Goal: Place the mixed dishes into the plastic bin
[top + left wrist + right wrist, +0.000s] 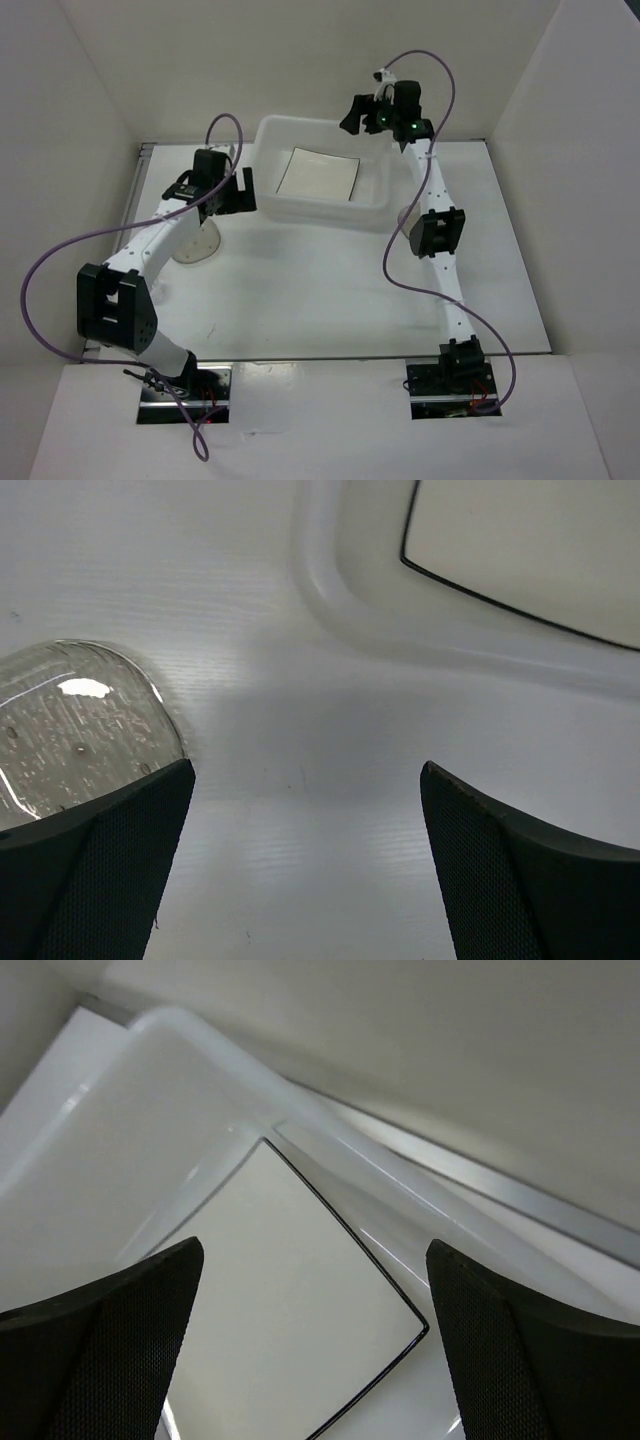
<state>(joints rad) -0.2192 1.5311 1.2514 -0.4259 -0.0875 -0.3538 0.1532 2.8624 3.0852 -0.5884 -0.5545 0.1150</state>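
My left gripper is to go to the round translucent dish next and grab the dish's rim (175, 259) on the side facing away from the plastic bin.
The plastic bin (268, 128) stands at the back middle of the table. Inside it the square white plate (318, 173) with a thin dark rim lies flat on the bottom. My right gripper (362, 118) hovers over the bin's far right corner, open and holding nothing; its wrist view looks down on the plate (290, 1300) and the bin's rim (230, 1052). My left gripper (230, 193) is open just left of the bin, above bare table. A round translucent dish (197, 245) sits on the table near it, seen beside the left finger (80, 720).
White walls close off the table on the left, back and right. The bin's rounded corner (335, 590) lies close ahead of the left gripper (305, 780). Purple cables loop over both arms.
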